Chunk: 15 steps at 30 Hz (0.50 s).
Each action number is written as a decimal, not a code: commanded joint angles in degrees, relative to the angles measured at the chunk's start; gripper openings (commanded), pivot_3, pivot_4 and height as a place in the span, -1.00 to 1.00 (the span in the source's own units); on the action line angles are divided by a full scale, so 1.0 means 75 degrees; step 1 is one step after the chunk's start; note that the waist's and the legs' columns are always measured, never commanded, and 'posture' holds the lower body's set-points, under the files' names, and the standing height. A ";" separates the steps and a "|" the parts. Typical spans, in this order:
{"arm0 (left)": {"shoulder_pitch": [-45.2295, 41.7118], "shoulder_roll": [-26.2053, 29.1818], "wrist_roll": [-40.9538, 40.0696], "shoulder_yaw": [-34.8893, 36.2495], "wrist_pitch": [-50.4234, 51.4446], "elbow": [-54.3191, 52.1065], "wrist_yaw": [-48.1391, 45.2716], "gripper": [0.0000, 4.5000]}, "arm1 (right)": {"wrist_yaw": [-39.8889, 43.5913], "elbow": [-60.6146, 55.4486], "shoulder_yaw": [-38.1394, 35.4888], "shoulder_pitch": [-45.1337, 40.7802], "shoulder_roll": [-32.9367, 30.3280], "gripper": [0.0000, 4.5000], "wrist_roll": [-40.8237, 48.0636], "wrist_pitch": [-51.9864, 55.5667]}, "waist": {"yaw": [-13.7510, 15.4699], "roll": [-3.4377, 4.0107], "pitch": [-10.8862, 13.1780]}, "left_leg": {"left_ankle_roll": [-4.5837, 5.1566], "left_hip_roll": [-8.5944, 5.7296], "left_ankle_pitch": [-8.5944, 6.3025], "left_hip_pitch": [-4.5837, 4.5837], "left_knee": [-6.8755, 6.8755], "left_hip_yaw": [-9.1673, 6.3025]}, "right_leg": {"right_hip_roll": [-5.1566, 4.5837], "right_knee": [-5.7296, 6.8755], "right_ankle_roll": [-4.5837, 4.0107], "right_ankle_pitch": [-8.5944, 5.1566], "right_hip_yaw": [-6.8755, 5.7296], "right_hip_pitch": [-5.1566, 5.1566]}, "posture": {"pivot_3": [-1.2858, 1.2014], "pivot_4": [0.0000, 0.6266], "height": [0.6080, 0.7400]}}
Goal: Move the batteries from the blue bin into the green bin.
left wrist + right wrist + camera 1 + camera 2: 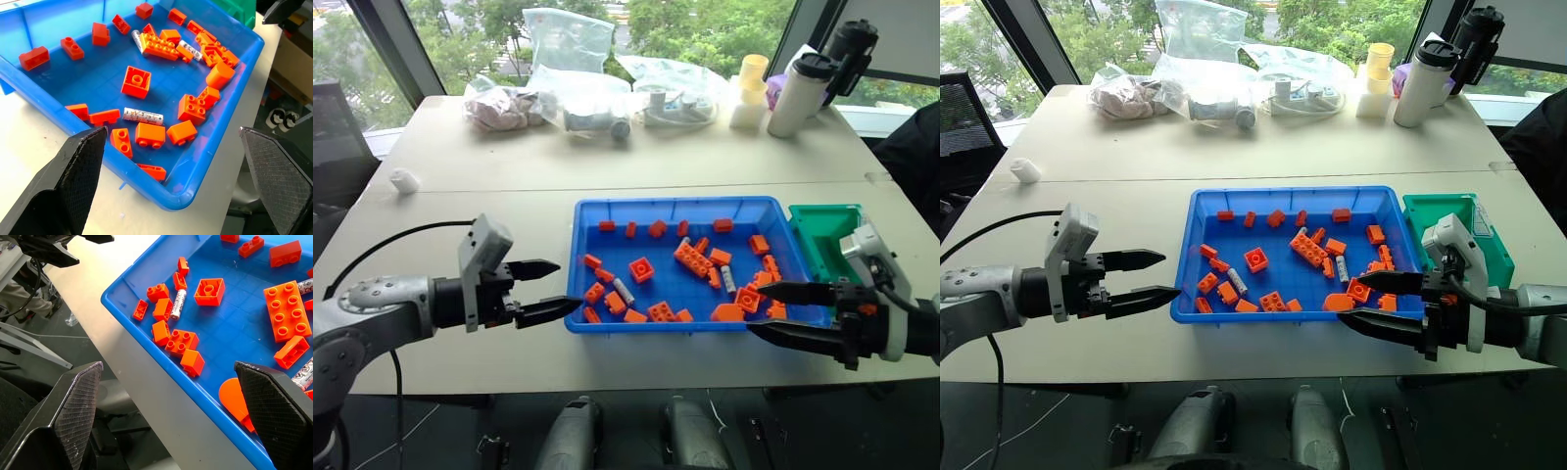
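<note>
Next, my right gripper closes around the middle of the battery (624, 291) (178, 304) that is closest to my left gripper, next to the square orange brick in the blue bin.
The blue bin (675, 204) sits mid-table, strewn with orange bricks (641, 269). Among the bricks lie silvery batteries: one near the front left (624, 290), one further right (728, 279). The left wrist view shows three batteries (142, 116) (189, 50) (137, 40). The green bin (818, 235) stands against the blue bin's right end. My left gripper (570, 283) hovers open and empty at the blue bin's front left corner. At the bin's front right corner my right gripper (754, 307) is also open, nothing between its fingers.
Clear plastic bags (587, 93) lie along the table's far side, with a white bottle (798, 93), a black bottle (850, 44) and a yellow cup (753, 70) at the back right. A small white object (403, 180) rests at the left edge.
</note>
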 commanded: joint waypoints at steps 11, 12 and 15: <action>-0.0820 0.1637 0.1704 -0.0189 -0.1110 0.1311 -0.2485 1.00 | -0.0368 0.0632 0.1689 -0.2294 -0.0156 0.98 -0.0827 -0.0698 | -0.0036 -0.0001 0.0001 | 0.0000 0.0003 0.0000 -0.0003 -0.0002 0.0009 | 0.0002 0.0000 -0.0004 0.0001 -0.0003 -0.0014 | 0.03 -0.52 1.00; -0.0935 0.1769 0.1820 -0.0340 -0.1197 0.1331 -0.2739 1.00 | -0.0210 0.0658 0.2186 -0.2750 -0.0080 0.98 -0.1083 -0.0807 | -0.0036 0.0000 0.0002 | 0.0000 0.0004 0.0000 -0.0004 -0.0002 0.0009 | 0.0000 -0.0002 -0.0004 0.0001 -0.0003 -0.0015 | 0.03 -0.52 1.00; -0.1168 0.1877 0.2029 -0.0625 -0.1312 0.1401 -0.3124 1.00 | -0.0005 0.0788 0.3098 -0.3548 0.0105 0.98 -0.1614 -0.0910 | -0.0034 0.0001 0.0003 | 0.0000 0.0004 0.0000 -0.0009 -0.0005 0.0011 | -0.0009 -0.0004 -0.0004 0.0001 -0.0002 -0.0022 | 0.03 -0.52 1.00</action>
